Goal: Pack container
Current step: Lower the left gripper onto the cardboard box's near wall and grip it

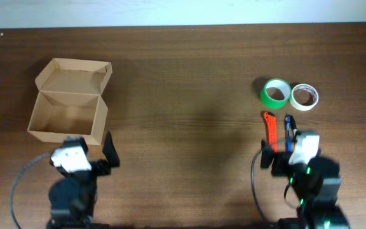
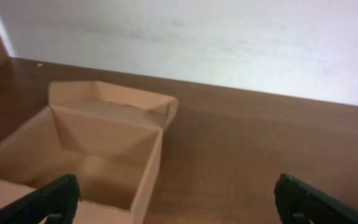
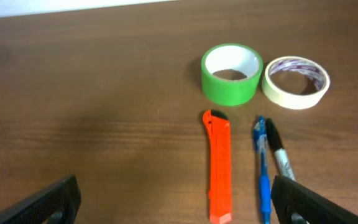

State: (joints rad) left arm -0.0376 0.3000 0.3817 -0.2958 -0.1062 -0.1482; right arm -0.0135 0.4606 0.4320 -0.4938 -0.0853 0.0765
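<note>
I need to use my left gripper to grab the cardboard box by the top edge of its side (image 1: 96, 111) (image 2: 150, 160) facing the tape rolls, near the flap lid.
The container (image 1: 68, 117) is a tan cardboard box at the left, open and empty, its flap lid folded back on the far side; it also shows in the left wrist view (image 2: 92, 155). My left gripper (image 2: 179, 202) is open just in front of the box's right corner, holding nothing. At the right lie a green tape roll (image 1: 275, 93), a white tape roll (image 1: 304, 97), an orange utility knife (image 1: 270, 129), a blue pen (image 1: 287, 130) and a black marker (image 3: 281, 158). My right gripper (image 3: 179, 202) is open, empty, just short of the knife (image 3: 219, 166) and blue pen (image 3: 263, 168).
The dark wooden table (image 1: 183, 114) ends at a white wall (image 2: 229, 37) along its far side. A wide bare stretch of wood lies between the box and the tape rolls. Black cables (image 1: 24, 184) loop beside each arm base.
</note>
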